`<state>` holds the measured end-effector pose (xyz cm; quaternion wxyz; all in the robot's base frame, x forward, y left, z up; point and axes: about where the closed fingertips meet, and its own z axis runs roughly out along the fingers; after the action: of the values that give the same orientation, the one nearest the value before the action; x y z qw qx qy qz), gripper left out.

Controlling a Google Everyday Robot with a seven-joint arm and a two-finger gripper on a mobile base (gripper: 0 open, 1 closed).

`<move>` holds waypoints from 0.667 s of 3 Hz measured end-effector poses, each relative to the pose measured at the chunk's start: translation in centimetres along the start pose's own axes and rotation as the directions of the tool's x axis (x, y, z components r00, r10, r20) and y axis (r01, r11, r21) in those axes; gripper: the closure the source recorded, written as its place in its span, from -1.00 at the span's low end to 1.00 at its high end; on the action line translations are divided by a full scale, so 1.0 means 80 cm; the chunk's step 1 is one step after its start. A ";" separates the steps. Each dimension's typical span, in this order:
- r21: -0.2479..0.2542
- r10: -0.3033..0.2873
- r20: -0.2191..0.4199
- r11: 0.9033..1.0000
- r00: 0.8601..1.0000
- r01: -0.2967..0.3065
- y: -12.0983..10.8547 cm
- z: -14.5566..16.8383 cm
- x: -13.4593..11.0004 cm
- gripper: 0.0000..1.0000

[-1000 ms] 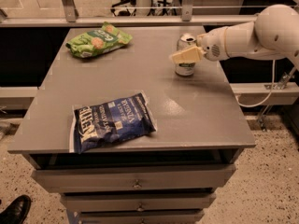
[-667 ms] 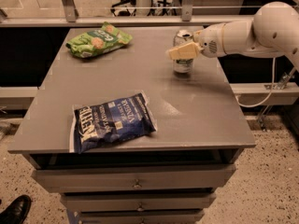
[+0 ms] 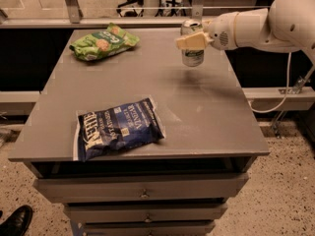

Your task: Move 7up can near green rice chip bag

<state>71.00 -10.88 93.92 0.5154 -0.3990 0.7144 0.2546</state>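
Observation:
My gripper has the 7up can. Next, I release it on the grey table [image 3: 134,58], close against the right edge of the green rice chip bag.
The 7up can [image 3: 192,56] hangs upright above the grey table [image 3: 206,112], lifted off its far right part, with its shadow on the surface below. My gripper [image 3: 192,40] reaches in from the right on a white arm and is shut on the can's upper half; a pale finger [image 3: 189,42] lies across its front. The green rice chip bag [image 3: 104,42] lies flat at the table's far left corner, well to the left of the can.
A larger dark-blue chip bag [image 3: 119,129] lies on the near left part of the table. Drawers [image 3: 142,191] sit below the table's front edge. A black shoe [image 3: 17,220] shows on the floor at bottom left.
My gripper has lifted the 7up can off the table and carried it a little to the left. The two bags have not moved.

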 end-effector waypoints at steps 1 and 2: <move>0.008 0.021 0.021 1.000 1.000 -0.022 0.004 0.007 0.003 1.00; 0.016 0.015 0.056 1.000 0.998 -0.016 -0.011 0.046 -0.003 1.00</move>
<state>73.75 -8.46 92.94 0.5366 -0.3818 0.7048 0.2637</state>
